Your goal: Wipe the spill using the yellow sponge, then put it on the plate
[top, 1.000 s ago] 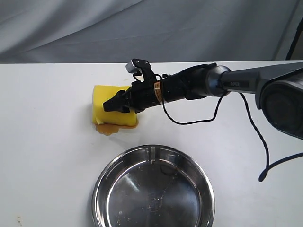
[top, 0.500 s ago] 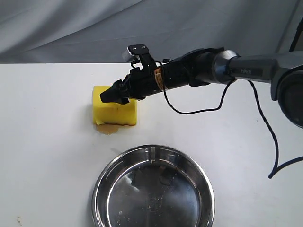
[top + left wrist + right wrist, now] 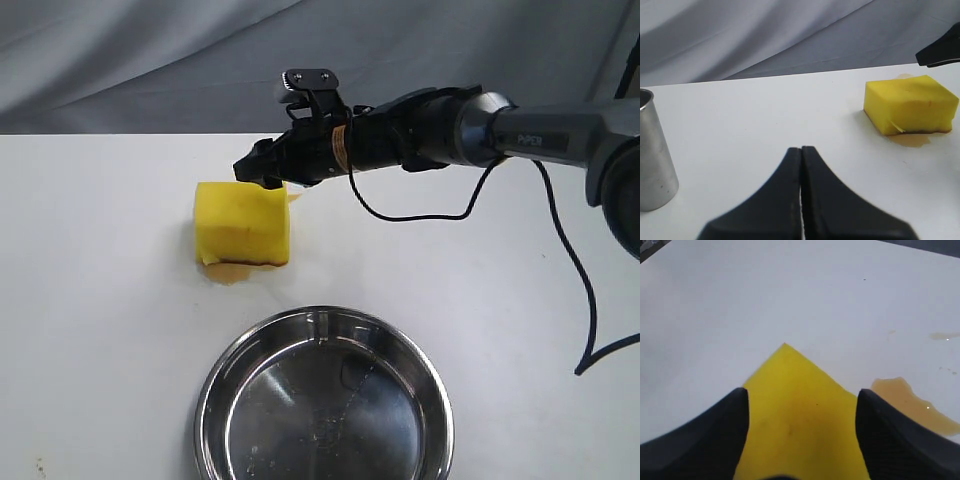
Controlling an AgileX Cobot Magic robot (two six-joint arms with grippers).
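The open fingers of my right gripper are high above the yellow sponge's far corner, so they should move down and pinch the middle of the sponge's end (image 3: 284, 228) before wiping.
The yellow sponge (image 3: 243, 222) rests on the white table with its dark layer down, on top of the amber spill (image 3: 232, 271), which shows along its near edge. My right gripper (image 3: 258, 172) hovers open just above the sponge's far edge, holding nothing. In the right wrist view the sponge (image 3: 800, 410) lies below the two spread fingers of that gripper (image 3: 802, 392), with the spill (image 3: 912, 402) beside it. The steel plate (image 3: 205, 400) sits near the front edge. My left gripper (image 3: 801, 150) is shut and empty, far from the sponge (image 3: 910, 102).
A shiny steel cup (image 3: 652, 165) stands on the table close to my left gripper. Small stray droplets (image 3: 944, 335) lie beyond the spill. Grey cloth hangs behind the table. A black cable (image 3: 560, 260) trails from the right arm.
My right gripper has let go of the sponge and has risen up and back from it. The sponge stays put on the spill.
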